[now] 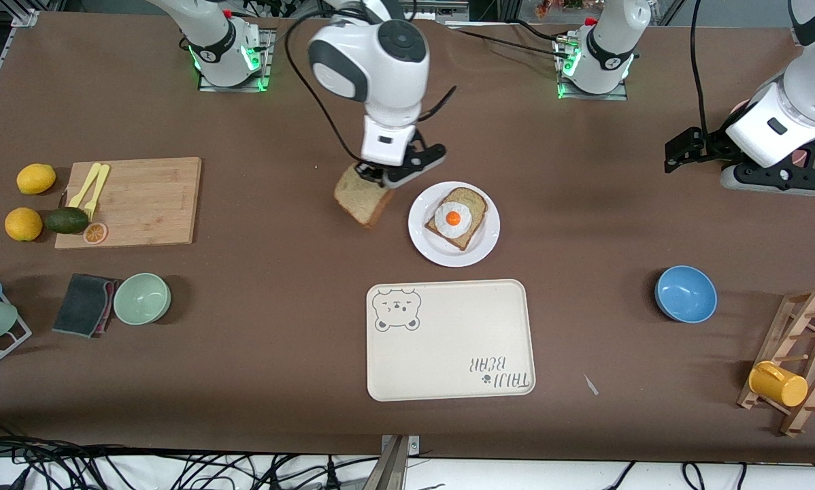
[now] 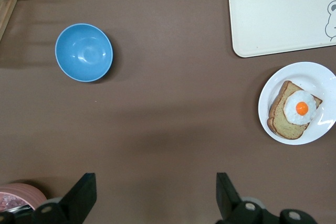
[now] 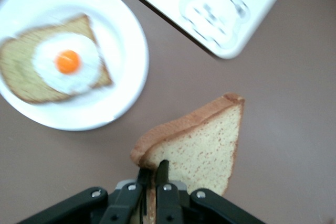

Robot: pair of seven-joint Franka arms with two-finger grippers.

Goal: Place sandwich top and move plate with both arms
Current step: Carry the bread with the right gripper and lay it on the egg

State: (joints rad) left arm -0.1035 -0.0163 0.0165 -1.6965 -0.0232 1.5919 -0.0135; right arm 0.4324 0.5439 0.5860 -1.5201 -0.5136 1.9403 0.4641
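The sandwich top will go down over the fried egg on the white plate (image 1: 461, 221) (image 3: 64, 66), placed by my right gripper.
My right gripper (image 1: 373, 178) is shut on the sandwich top (image 1: 362, 199), a plain speckled bread slice, and holds it edge-on above the table beside the white plate (image 1: 424, 246). The slice hangs from its crust in the right wrist view (image 3: 202, 148), where the gripper (image 3: 153, 174) pinches it. The plate holds a bread slice with a fried egg (image 1: 454, 218), also in the right wrist view (image 3: 63, 64) and the left wrist view (image 2: 298, 109). My left gripper (image 1: 683, 151) waits open and empty at the left arm's end of the table; it shows in its wrist view (image 2: 156, 195).
A cream bear tray (image 1: 450, 340) lies nearer the front camera than the plate. A blue bowl (image 1: 686, 293) and a wooden rack with a yellow mug (image 1: 778, 384) sit toward the left arm's end. A cutting board (image 1: 135, 201), lemons, an avocado, a green bowl (image 1: 142, 298) and a cloth lie toward the right arm's end.
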